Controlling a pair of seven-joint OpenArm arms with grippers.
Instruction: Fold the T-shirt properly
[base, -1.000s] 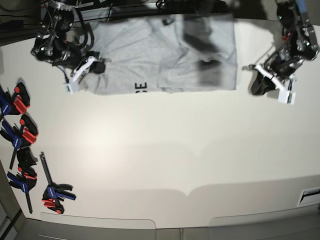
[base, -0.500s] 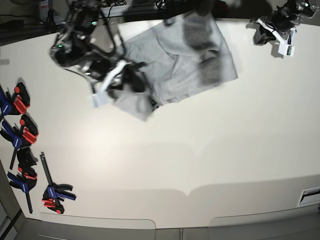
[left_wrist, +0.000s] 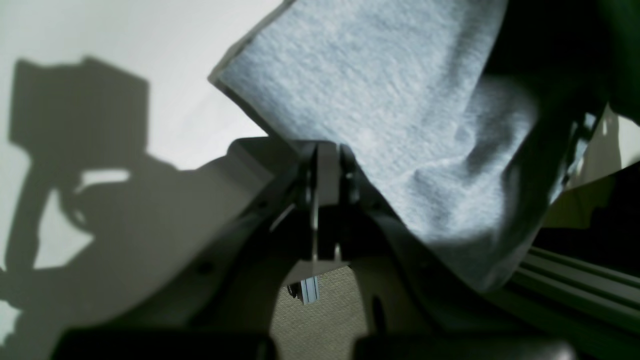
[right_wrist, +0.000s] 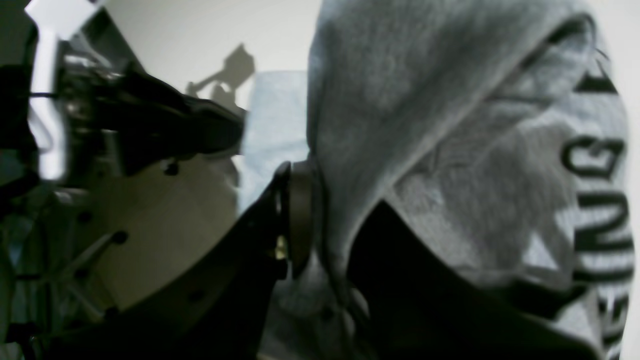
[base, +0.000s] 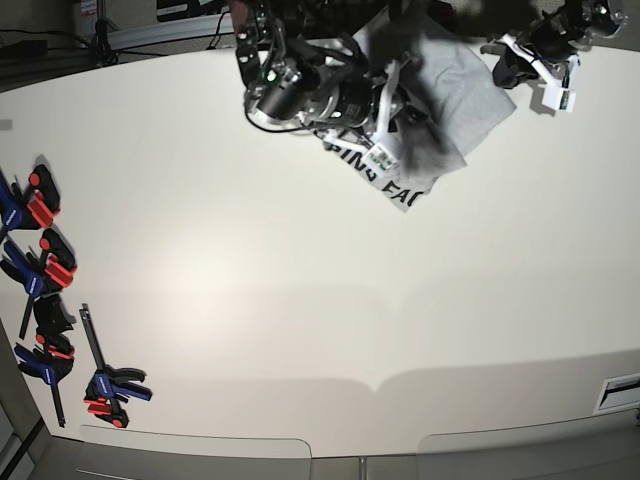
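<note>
I need to use my right gripper to release the fold on the light grey T-shirt's near part (base: 452, 86), close to where my left gripper is.
The light grey T-shirt (base: 455, 95) is bunched at the table's edge near my base, with a flap of black lettering (base: 390, 178) turned up. My right gripper (base: 385, 135) reaches across and is shut on a fold of it. In the right wrist view the cloth (right_wrist: 400, 100) drapes over the gripper (right_wrist: 310, 220). My left gripper (base: 505, 60) sits at the shirt's edge on the side near my base. In the left wrist view its jaws (left_wrist: 325, 155) are together and the grey cloth (left_wrist: 390, 100) lies against the tips. I cannot tell whether any cloth is pinched there.
Several blue, red and black clamps lie along the table's side edge (base: 45, 270), one nearer the front (base: 110, 385). A metal rail (left_wrist: 575, 280) runs behind the table by the left gripper. The white table (base: 320, 300) reaches to the front edge.
My right arm has swept across toward my left gripper, dragging the shirt's side over itself and turning up the lettering. My left arm has moved to the table's corner near its own base.
</note>
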